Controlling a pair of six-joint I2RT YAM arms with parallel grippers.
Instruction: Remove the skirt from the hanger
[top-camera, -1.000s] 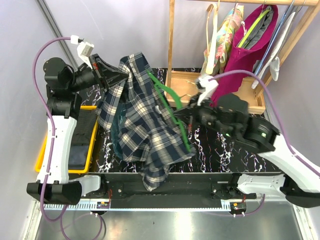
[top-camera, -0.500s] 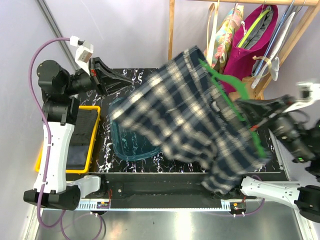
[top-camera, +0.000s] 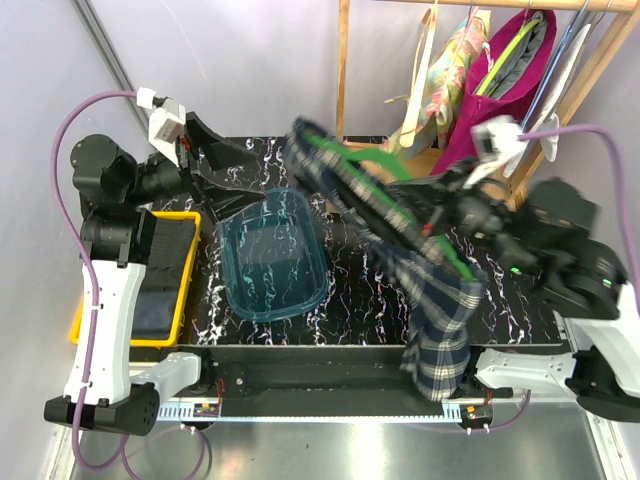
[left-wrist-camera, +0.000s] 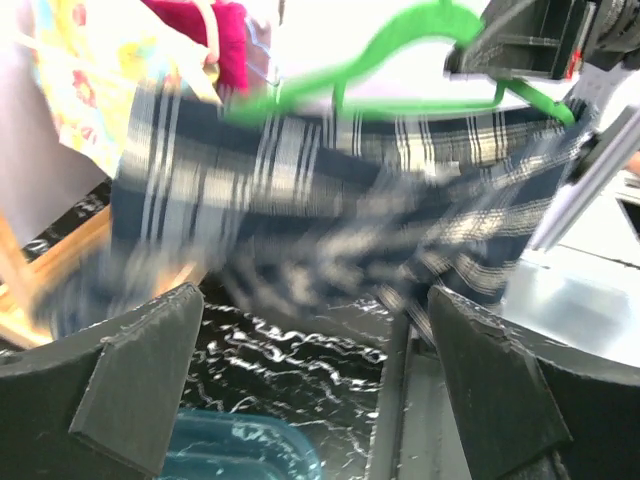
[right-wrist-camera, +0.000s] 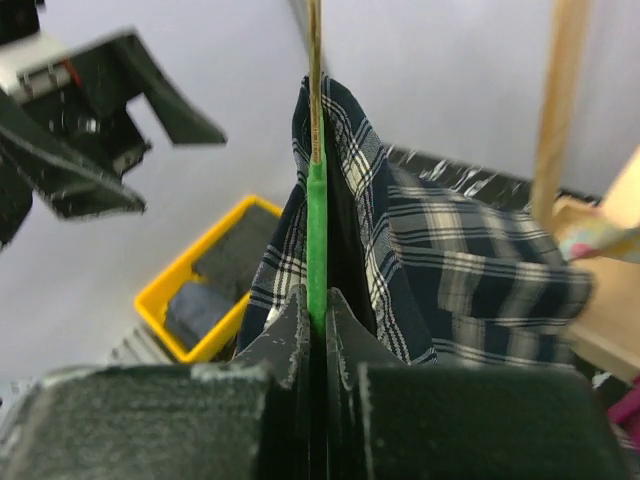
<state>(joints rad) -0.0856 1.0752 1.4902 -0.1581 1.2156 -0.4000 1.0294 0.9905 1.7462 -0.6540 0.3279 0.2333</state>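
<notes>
Next, I will move my left gripper to the dark plaid skirt and grasp its top corner (top-camera: 297, 158) (left-wrist-camera: 145, 180) beside the loose end of the green hanger.
The dark plaid skirt (top-camera: 438, 310) hangs from the green hanger (top-camera: 365, 160) over the right half of the table, and its lower end droops past the front edge. My right gripper (top-camera: 442, 207) is shut on the hanger; in the right wrist view the jaws (right-wrist-camera: 317, 300) pinch the green bar (right-wrist-camera: 317, 215), with skirt (right-wrist-camera: 450, 260) draped on both sides. My left gripper (top-camera: 215, 160) stands open and empty at the back left, apart from the skirt. In the left wrist view the wide fingers (left-wrist-camera: 140, 370) frame the blurred skirt (left-wrist-camera: 330, 200) and hanger (left-wrist-camera: 400, 50) ahead.
A teal see-through tub (top-camera: 272, 255) lies mid-table, below the left gripper. A yellow bin (top-camera: 180, 217) holding dark items sits at the left edge. A wooden rack (top-camera: 343, 90) at the back right carries a floral garment (top-camera: 450, 70), a magenta garment (top-camera: 505, 90) and spare hangers.
My left gripper let go of the skirt and opened. The right arm swung the hanger and skirt off to the right, then partway back; the teal tub is now uncovered.
</notes>
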